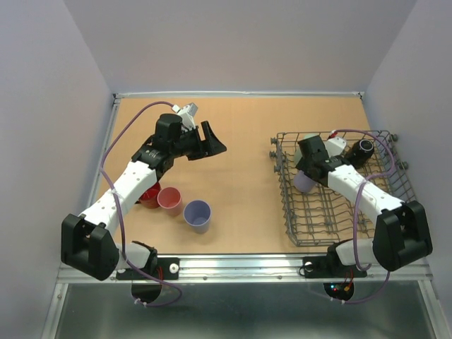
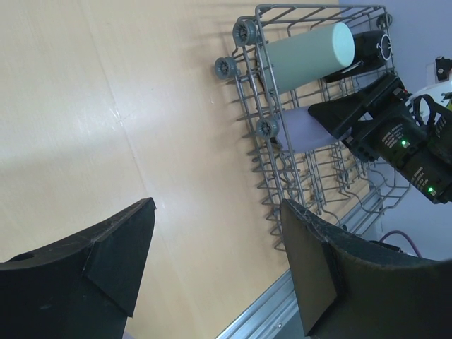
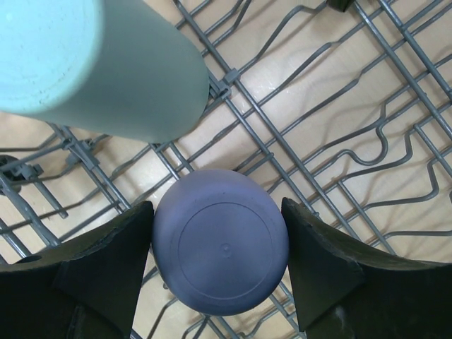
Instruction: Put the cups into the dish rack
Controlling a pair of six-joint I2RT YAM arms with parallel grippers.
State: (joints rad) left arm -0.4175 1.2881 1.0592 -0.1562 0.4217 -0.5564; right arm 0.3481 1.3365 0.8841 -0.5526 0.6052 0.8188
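I need to set the lavender cup down with my right gripper on the rack's grey wires [image 1: 300, 179] [image 3: 169, 234], next to the sage-green cup.
On the right of the table stands the grey wire dish rack [image 1: 395, 185]. Inside it my right gripper [image 1: 308, 171] is shut on a lavender cup [image 1: 302, 185], base toward the wrist camera [image 3: 220, 244], a finger pressed to each side. A sage-green cup [image 3: 99, 63] stands upside down just beside it, and a dark mug [image 1: 362, 152] sits at the rack's far end. My left gripper [image 1: 215, 143] hovers open above the table's middle with nothing between its fingers [image 2: 123, 247]. By the left arm stand a red mug [image 1: 148, 196], a pink cup [image 1: 169, 200] and a second lavender cup [image 1: 197, 214].
Small grey wheels [image 2: 244, 32] stick out from the rack's left side. A metal rail [image 1: 240, 263] runs along the near table edge, and pale walls close in the back and both sides. Purple cables loop off both arms.
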